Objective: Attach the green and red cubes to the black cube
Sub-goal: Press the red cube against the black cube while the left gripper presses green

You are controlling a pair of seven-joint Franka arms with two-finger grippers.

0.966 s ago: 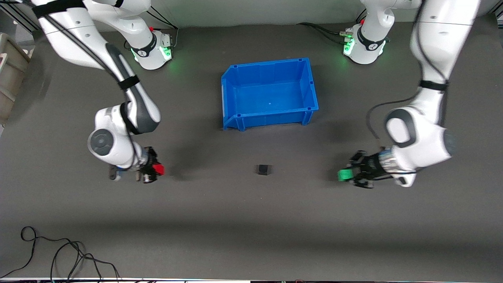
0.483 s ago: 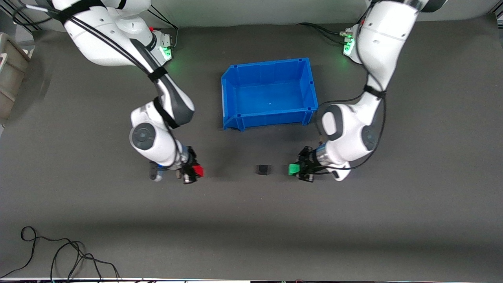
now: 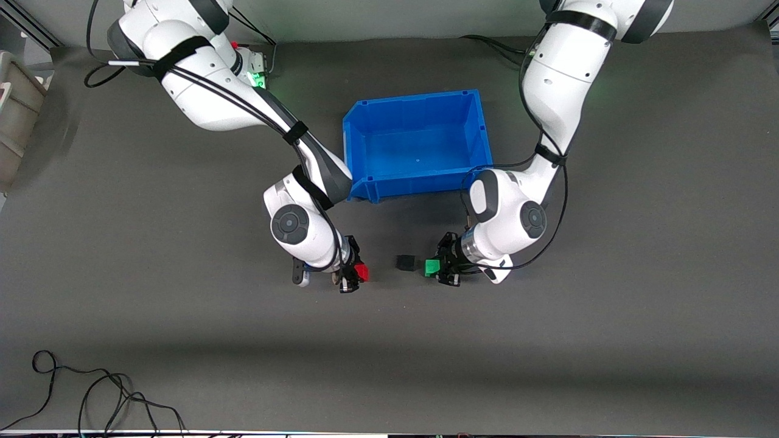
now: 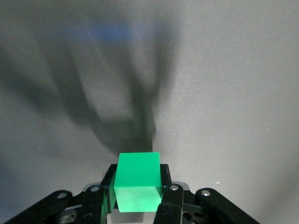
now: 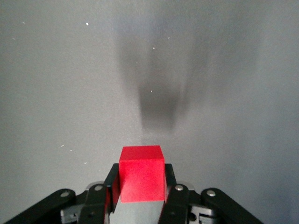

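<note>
My right gripper is to release the red cube against the black cube's side (image 3: 398, 262) that faces away from the green cube.
The small black cube (image 3: 406, 263) sits on the dark table, nearer to the front camera than the blue bin. My left gripper (image 3: 436, 267) is shut on the green cube (image 3: 432, 267) and holds it close beside the black cube, toward the left arm's end, with a small gap. The left wrist view shows the green cube (image 4: 138, 181) clamped between the fingers (image 4: 108, 184). My right gripper (image 3: 359, 274) is shut on the red cube (image 3: 362, 272), toward the right arm's end of the black cube, with a wider gap. The right wrist view shows the red cube (image 5: 141, 173) held. The black cube is hidden in both wrist views.
An empty blue bin (image 3: 355, 126) stands on the table between the two arms, farther from the front camera than the cubes. A black cable (image 3: 91, 395) lies near the table's front edge at the right arm's end. A grey box (image 3: 15, 115) stands off that end.
Both arms have swung inward toward the black cube, carrying their cubes. The green cube has come almost up to it; the red cube has closed much of its gap.
</note>
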